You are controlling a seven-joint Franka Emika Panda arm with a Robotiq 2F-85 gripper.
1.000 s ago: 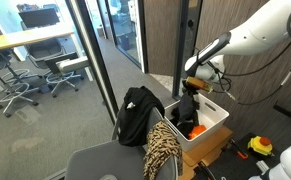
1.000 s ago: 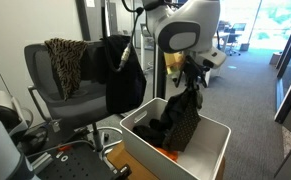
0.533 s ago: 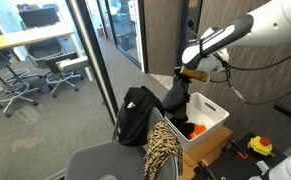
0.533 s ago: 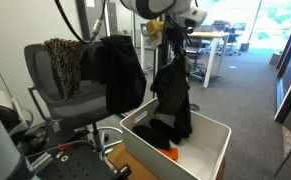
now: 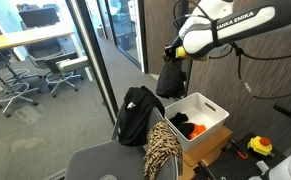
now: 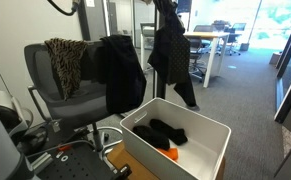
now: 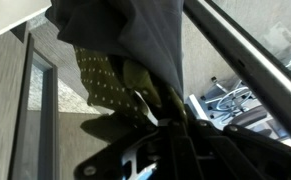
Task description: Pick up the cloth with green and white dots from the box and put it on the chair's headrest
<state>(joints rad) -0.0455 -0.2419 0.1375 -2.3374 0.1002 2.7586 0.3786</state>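
Observation:
The dark olive-green dotted cloth, now hanging above the white box, will be released by my gripper so that it lies over the plain black garment on the chair back [image 5: 146, 117].
My gripper [image 5: 172, 51] is shut on the top of the dark olive-green dotted cloth [image 5: 170, 80]. The cloth hangs limp, fully clear of the white box [image 5: 213, 131], above its far side. It also shows in an exterior view [image 6: 169, 50], hanging above the box [image 6: 207, 149], with the gripper at the top edge. In the wrist view the dotted cloth [image 7: 105, 82] bunches between my dark fingers [image 7: 135, 150]. The grey-blue chair [image 6: 47, 95] stands beside the box; its backrest [image 6: 37, 52] is mostly draped over.
A tan-and-black mottled cloth [image 6: 64, 60] and a plain black garment [image 6: 120, 70] hang over the chair back. Dark clothes [image 6: 161, 131] and an orange item [image 6: 172, 153] lie in the box. A glass partition [image 5: 90, 70] stands close by.
My gripper has risen with the dotted cloth; its lower end has come up out of the box and it now hangs free above it.

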